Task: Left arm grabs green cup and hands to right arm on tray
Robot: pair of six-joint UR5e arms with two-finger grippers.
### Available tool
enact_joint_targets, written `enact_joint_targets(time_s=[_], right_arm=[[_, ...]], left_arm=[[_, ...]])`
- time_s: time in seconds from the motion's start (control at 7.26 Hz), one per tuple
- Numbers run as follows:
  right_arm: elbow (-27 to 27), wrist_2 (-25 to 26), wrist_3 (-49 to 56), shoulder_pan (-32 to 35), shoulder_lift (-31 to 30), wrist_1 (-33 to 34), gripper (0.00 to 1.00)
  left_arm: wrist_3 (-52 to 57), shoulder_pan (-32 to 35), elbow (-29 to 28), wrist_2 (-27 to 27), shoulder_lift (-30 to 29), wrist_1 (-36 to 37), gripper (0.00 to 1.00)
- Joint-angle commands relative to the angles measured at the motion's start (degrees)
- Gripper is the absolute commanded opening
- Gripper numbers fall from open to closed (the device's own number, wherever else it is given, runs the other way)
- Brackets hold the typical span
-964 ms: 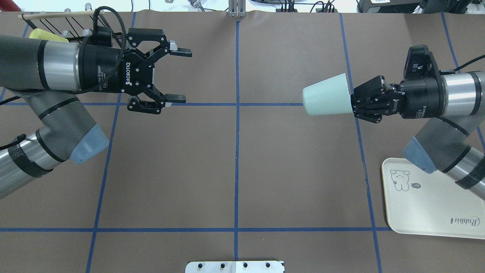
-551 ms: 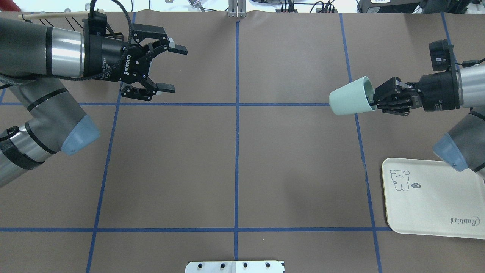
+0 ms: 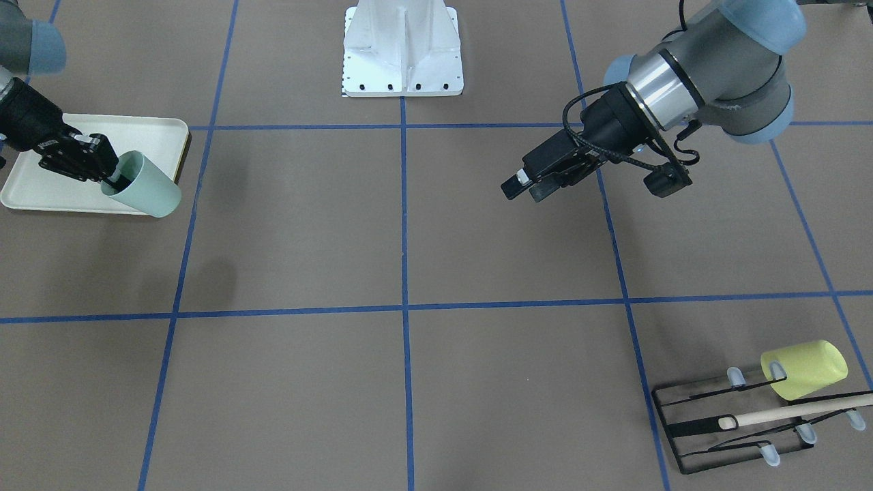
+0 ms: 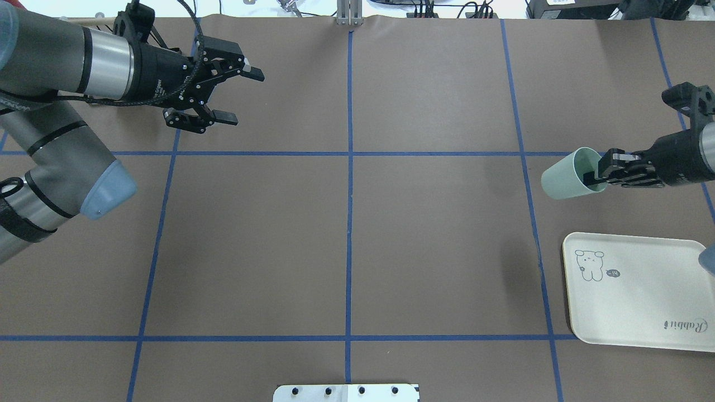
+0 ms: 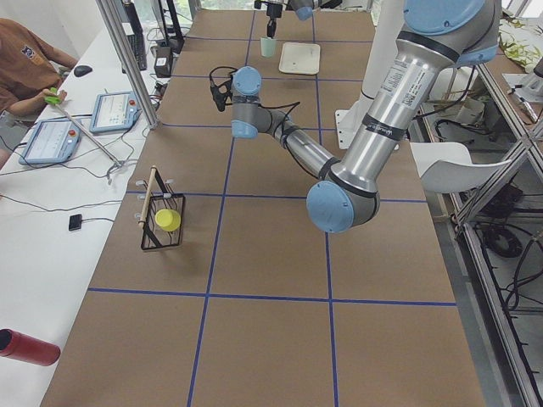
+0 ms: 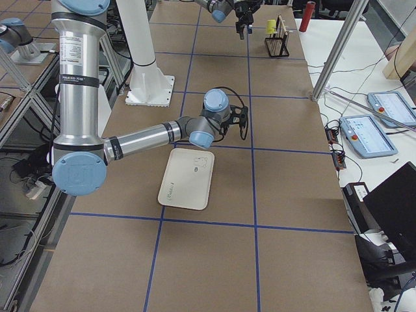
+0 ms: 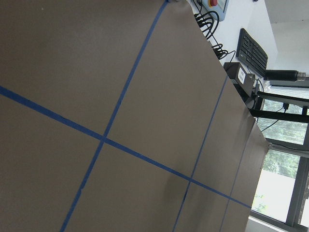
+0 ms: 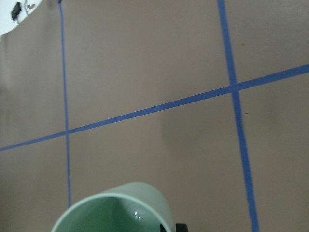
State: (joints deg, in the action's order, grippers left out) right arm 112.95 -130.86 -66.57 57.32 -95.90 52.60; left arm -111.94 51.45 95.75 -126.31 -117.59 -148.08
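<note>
The pale green cup, now held just beyond the tray's far corner, will be let go by my right gripper on the middle of the cream tray (image 3: 95,164).
The pale green cup (image 4: 567,176) is tilted, mouth up toward the right arm, and held in the air. My right gripper (image 4: 595,177) is shut on its rim, with one finger inside the cup. The cup hangs just beyond the far left corner of the cream tray (image 4: 637,312). The front view shows the cup (image 3: 146,189) and right gripper (image 3: 109,179) over the tray's edge (image 3: 143,131). The right wrist view shows the cup's mouth (image 8: 116,212). My left gripper (image 4: 243,96) is open and empty at the far left; it also shows in the front view (image 3: 524,191).
A yellow-green cup (image 3: 805,368) lies on a black wire rack (image 3: 736,423) with a wooden stick, at the far left corner behind the left arm. A white base plate (image 4: 346,392) sits at the near middle edge. Blue tape lines cross the brown table.
The right arm has pulled the cup right and nearer, toward the tray, and turned its mouth upward. The left arm has drawn back toward the far left, gripper still open.
</note>
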Motion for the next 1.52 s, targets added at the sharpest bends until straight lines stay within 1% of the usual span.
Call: enact_joint_targets(time_s=[0.0,0.14,0.28,0.41,0.55,0.69,1.1,1.38], right_arm=[[7.2,3.4,11.9,-1.5,-9.7,13.1,0.00],[8.0,3.5,15.0,-1.4,-14.7,13.0,0.00],[7.6,5.3,20.0,-1.9,-18.5,12.6,0.00],[6.4,5.1,20.1,-2.0,-18.8,12.6,0.00],[3.9,5.1,20.6,-2.3,-19.5,10.9,0.00],[-0.4,4.8,20.0,-2.6,-19.6,3.8,0.00],[-3.7,4.7,19.9,-6.2,-19.0,-0.9,0.00],[-4.2,4.7,20.0,-7.2,-19.1,-1.1,0.00]], left_arm=[[0.8,0.2,-0.6,0.1,0.0,0.7,1.00],[0.8,0.4,-0.6,0.1,0.0,1.0,1.00],[0.8,0.5,-0.6,0.2,0.0,1.0,1.00],[0.8,0.4,-0.6,0.1,0.0,1.0,1.00],[0.8,0.3,-0.6,0.2,-0.2,1.0,1.00],[0.8,0.3,-0.6,0.1,-0.3,1.0,1.00],[0.8,0.3,0.2,0.1,-0.7,3.4,1.00],[0.8,0.4,0.6,0.0,-0.8,3.5,1.00]])
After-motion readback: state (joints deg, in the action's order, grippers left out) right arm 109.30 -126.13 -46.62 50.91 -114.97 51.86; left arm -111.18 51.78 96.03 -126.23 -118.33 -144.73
